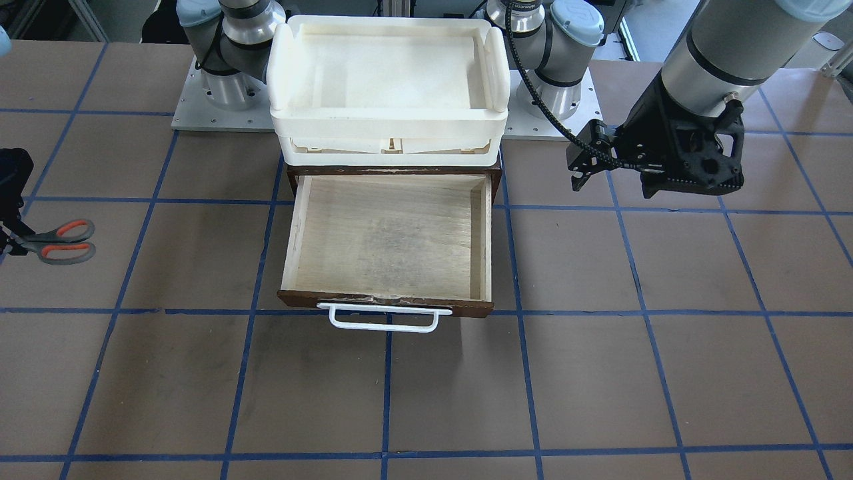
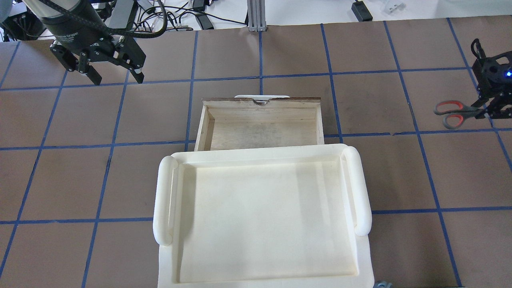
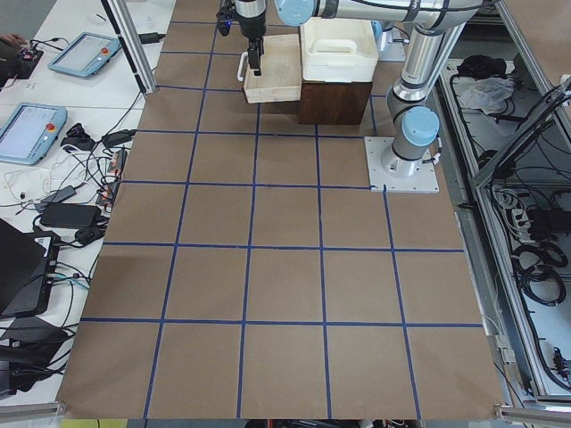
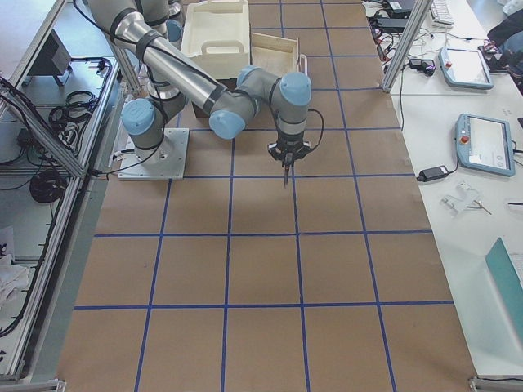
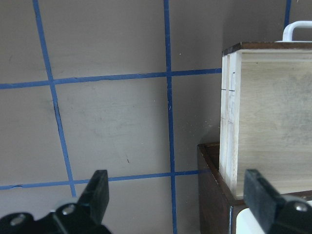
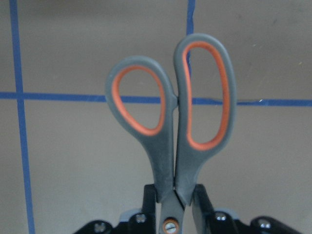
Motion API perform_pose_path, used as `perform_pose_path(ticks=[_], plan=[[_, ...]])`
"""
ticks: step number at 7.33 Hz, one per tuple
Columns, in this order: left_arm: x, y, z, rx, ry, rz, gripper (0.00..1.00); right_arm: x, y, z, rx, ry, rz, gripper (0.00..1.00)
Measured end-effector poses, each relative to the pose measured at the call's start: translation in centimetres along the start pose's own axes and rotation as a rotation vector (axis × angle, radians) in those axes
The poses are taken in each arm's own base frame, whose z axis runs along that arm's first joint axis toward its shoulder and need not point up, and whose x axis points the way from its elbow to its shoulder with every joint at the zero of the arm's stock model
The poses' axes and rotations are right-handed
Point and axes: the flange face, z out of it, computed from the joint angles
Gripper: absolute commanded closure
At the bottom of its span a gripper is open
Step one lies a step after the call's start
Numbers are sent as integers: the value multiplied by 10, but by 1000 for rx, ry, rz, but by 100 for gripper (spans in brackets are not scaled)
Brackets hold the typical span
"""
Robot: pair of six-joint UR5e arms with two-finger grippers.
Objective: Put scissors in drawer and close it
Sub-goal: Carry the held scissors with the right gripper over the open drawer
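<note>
The scissors will be released from my right gripper when they are near the middle of the open drawer's pale bottom point(image 1: 405, 235).
The scissors point(image 6: 170, 131), grey handles with orange-red inner loops, are clamped near the pivot by my right gripper point(image 6: 169, 200), handles pointing away from it. They show at the right edge of the overhead view point(image 2: 454, 114), beside the right gripper point(image 2: 490, 110), and at the left edge of the front view point(image 1: 60, 241). They are well to the side of the drawer point(image 2: 260, 102). The drawer point(image 1: 386, 303) is pulled open, its pale interior empty, its white handle point(image 1: 385, 319) at the front. My left gripper point(image 2: 114, 76) is open and empty, off to the drawer's other side point(image 5: 180, 204).
A white plastic tray point(image 2: 260, 216) sits on top of the dark brown cabinet point(image 5: 212, 195) that holds the drawer. Brown table with blue tape grid point(image 1: 600, 373) lies all around. The arm bases point(image 1: 220, 93) stand behind the cabinet.
</note>
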Motion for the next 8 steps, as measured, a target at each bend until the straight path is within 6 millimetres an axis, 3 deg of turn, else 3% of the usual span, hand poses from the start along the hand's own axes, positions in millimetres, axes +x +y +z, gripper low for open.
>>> perform_pose_path(ticks=[1, 3, 6, 8], plan=[[0, 0, 0, 0, 0, 1, 0, 15, -38, -29, 0, -6, 10, 99], [0, 0, 0, 0, 0, 1, 0, 29, -123, -61, 0, -22, 39, 98], [0, 0, 0, 1, -1, 1, 0, 19, -260, -70, 10, -32, 80, 96], [0, 1, 0, 0, -3, 2, 0, 13, -327, -65, 46, -35, 149, 96]])
